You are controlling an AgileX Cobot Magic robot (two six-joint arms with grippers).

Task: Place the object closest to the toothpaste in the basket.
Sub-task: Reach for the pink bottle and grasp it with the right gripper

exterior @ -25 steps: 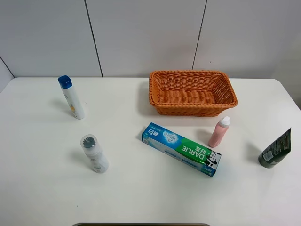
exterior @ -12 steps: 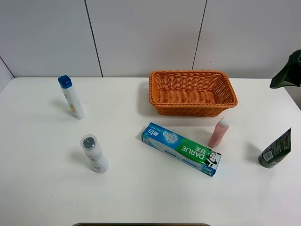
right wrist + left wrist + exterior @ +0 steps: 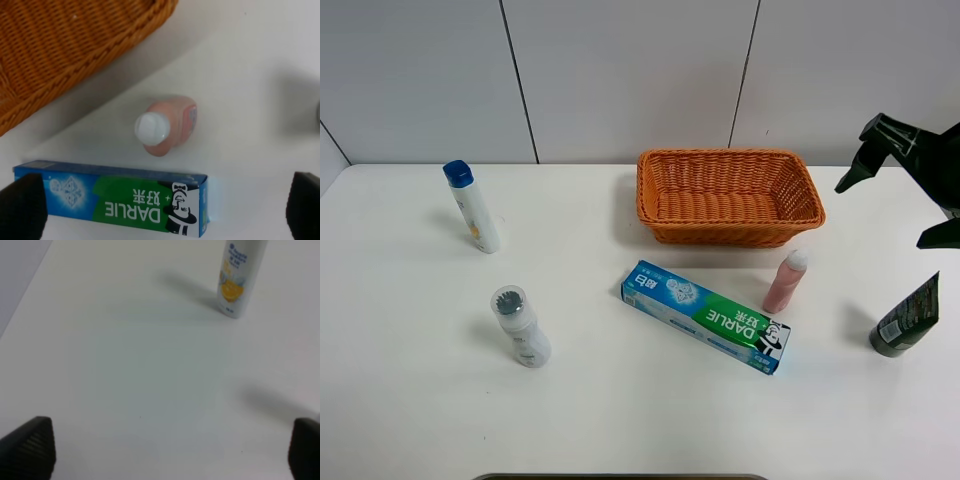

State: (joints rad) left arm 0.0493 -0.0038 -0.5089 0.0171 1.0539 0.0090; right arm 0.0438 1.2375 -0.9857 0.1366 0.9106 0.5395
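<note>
The robot's right gripper should close on the upper body of the pink bottle (image 3: 789,279) (image 3: 168,122), just under its white cap, as this bottle is the closest one to the toothpaste.
The blue and green toothpaste box (image 3: 706,316) lies flat at the table's middle; it also shows in the right wrist view (image 3: 115,202). A small pink bottle with a white cap (image 3: 785,281) stands upright right beside its right end, between it and the orange wicker basket (image 3: 720,236). The right wrist view shows the pink bottle (image 3: 167,126) from above, with the basket (image 3: 60,60) close by. My right gripper (image 3: 881,215) hangs open and empty above the table's right side, to the right of the basket. My left gripper (image 3: 166,447) is open and empty over bare table.
A white bottle with a blue cap (image 3: 473,207) stands at the far left and shows in the left wrist view (image 3: 240,275). A white bottle with a grey cap (image 3: 520,326) stands at the front left. A dark green tube (image 3: 907,318) stands at the right edge.
My right gripper has come into the high view from the upper right and moved down and left, above the table's right side. The objects have not moved.
</note>
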